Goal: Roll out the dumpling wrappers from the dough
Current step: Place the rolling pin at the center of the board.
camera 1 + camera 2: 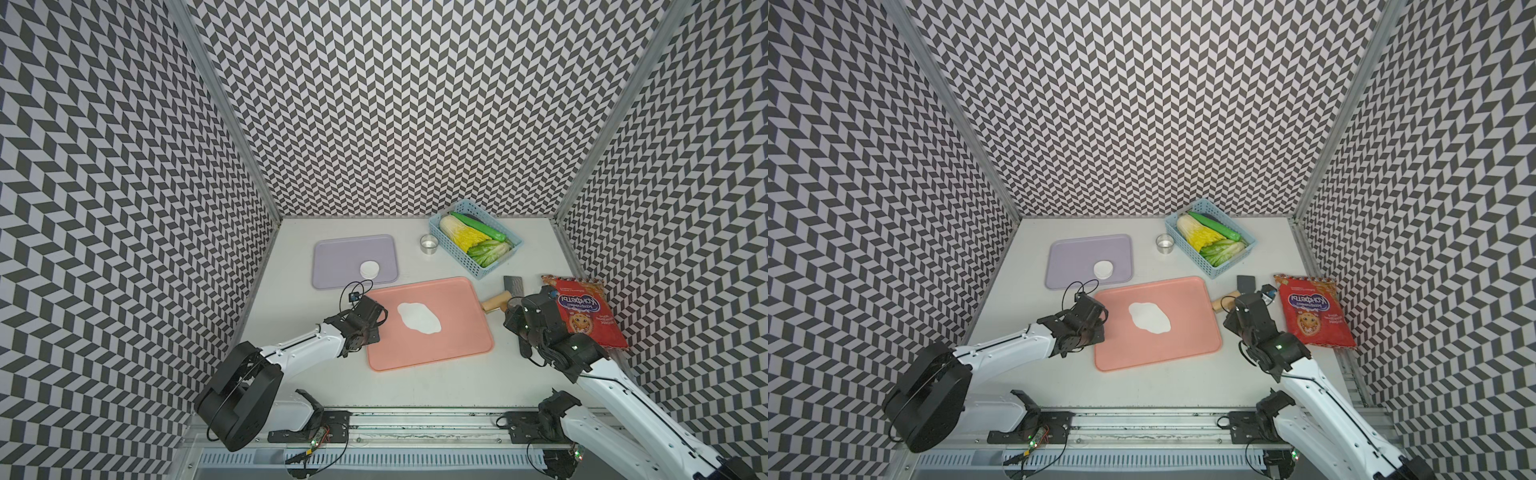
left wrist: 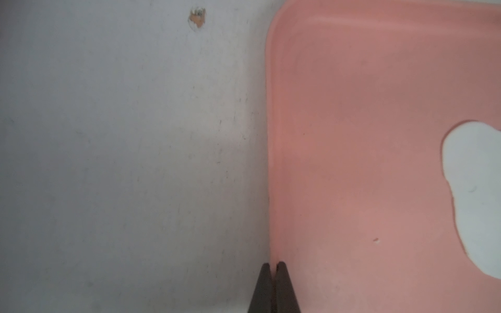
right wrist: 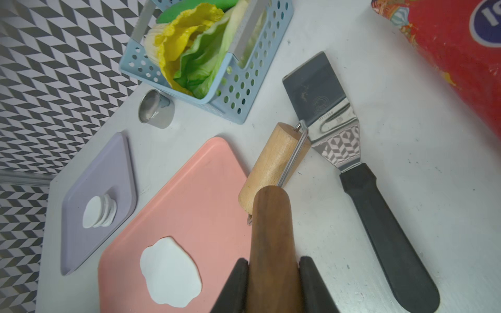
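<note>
My right gripper is going to put the wooden roller down on the table (image 1: 496, 305) (image 3: 293, 174) between the pink tray and the spatula.
The dough (image 1: 419, 318) lies as a flat blobby white sheet on the pink tray (image 1: 457, 345); it also shows in the wrist views as the dough (image 2: 477, 195) (image 3: 169, 272). A small stack of round dumpling wrappers (image 1: 369, 269) (image 3: 99, 212) sits on the purple tray (image 1: 340, 257). My left gripper (image 2: 273, 264) is shut, its tips at the pink tray's left rim; whether it pinches the rim I cannot tell. My right gripper (image 3: 272, 260) is shut on the dark handle of a wooden roller (image 3: 271, 162), which lies just off the tray's far right corner.
A metal ring cup (image 1: 429, 244) stands beside a blue basket (image 1: 476, 266) of vegetables at the back. A black-handled spatula (image 3: 379, 216) lies next to the roller. A red snack bag (image 1: 582, 316) lies against the right wall.
</note>
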You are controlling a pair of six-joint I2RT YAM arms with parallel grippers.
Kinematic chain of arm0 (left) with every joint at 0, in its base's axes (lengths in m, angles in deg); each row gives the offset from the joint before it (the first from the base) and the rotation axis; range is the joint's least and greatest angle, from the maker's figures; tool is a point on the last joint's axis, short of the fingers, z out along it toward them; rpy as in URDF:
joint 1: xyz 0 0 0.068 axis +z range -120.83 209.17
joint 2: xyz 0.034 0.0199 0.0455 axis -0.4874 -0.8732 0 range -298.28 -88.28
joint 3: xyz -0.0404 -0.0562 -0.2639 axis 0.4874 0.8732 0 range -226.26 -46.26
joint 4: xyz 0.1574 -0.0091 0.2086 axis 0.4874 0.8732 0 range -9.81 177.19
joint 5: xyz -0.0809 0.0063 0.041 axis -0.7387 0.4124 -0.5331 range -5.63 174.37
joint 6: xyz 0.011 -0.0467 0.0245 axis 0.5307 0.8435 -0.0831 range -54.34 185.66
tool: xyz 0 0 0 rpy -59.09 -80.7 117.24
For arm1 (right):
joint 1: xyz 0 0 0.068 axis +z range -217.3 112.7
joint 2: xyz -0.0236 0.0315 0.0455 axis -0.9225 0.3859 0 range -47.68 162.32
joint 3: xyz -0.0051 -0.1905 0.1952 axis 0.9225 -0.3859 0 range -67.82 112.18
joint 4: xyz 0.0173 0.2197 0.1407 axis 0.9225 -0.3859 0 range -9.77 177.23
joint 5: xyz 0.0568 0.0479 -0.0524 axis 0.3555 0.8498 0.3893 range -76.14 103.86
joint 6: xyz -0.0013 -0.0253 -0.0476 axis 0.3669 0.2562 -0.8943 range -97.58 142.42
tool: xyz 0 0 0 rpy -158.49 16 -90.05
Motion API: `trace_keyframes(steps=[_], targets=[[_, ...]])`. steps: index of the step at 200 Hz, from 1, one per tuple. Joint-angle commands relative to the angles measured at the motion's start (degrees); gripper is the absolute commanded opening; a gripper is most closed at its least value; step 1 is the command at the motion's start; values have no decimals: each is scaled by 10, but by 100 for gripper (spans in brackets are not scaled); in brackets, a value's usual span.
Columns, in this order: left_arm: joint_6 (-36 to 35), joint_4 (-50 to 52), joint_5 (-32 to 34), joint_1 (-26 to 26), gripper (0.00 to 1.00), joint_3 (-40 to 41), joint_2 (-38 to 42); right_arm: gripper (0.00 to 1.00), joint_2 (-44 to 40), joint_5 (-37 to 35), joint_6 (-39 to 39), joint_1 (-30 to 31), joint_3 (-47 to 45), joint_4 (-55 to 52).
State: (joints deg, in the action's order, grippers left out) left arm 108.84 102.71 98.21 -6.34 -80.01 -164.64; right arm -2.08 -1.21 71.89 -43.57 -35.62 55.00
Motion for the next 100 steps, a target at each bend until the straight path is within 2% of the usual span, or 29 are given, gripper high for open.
trace_keyframes(steps=[1, 30, 61, 100], targets=[[-4, 29, 31, 6, 0, 3, 11, 0, 2, -29, 16, -10, -12, 99], [-5, 31, 32, 7, 0, 1, 13, 0, 2, -26, 24, -18, -41, 133], [-4, 31, 35, 10, 0, 2, 18, 0, 9, 22, 21, -23, -70, 153], [-3, 30, 34, 13, 2, 2, 19, 16, 4, 83, 14, -23, -105, 156]])
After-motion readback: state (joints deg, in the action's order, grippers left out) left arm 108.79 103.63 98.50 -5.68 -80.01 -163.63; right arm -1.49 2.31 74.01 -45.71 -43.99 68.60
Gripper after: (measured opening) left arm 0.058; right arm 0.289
